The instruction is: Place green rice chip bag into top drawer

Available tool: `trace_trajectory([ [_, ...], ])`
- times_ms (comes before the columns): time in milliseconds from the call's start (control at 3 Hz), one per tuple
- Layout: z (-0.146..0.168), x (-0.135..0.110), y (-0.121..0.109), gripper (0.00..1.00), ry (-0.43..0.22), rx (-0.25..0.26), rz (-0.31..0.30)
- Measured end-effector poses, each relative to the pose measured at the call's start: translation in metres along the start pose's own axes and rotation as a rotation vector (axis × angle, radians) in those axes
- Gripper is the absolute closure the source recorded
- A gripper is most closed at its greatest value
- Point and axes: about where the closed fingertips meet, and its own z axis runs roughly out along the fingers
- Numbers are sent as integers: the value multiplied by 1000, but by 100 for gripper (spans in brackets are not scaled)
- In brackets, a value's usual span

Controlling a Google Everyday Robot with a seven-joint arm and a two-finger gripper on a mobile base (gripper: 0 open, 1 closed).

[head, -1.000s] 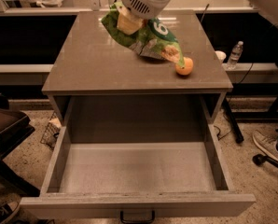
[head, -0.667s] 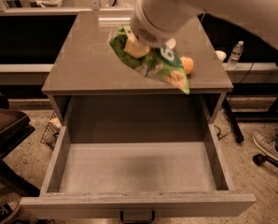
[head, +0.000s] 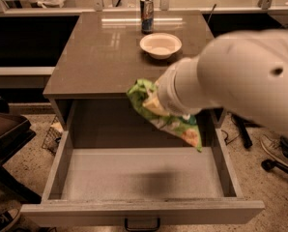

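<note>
My gripper should release the green rice chip bag on the back middle of the open drawer's bare bottom [head: 151, 153].
The green rice chip bag [head: 175, 124], crinkled bright green with orange-yellow patches, hangs in the air over the back of the open top drawer [head: 134, 178]. My gripper [head: 153, 104] is at the end of the big white arm [head: 240, 76] and is shut on the bag's upper part. The arm hides most of the gripper. The drawer is pulled fully out under the table, its flat bottom is bare, and a dark handle [head: 142, 224] sits on its front.
On the brown tabletop [head: 100, 57] stand a white bowl [head: 160, 45] and a drink can [head: 147, 14] at the back. A dark chair [head: 4, 129] is on the left. A chair base and a shoe [head: 274, 149] are on the floor at right.
The arm has carried the bag from the tabletop forward and down over the open drawer. The bowl and can have come into view; the orange fruit is now hidden.
</note>
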Motion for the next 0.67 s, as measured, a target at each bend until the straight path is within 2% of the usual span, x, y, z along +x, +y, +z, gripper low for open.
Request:
trace_trajectory([
  [333, 39, 29, 28, 100, -17, -97, 29],
  [667, 39, 29, 28, 100, -17, -97, 29],
])
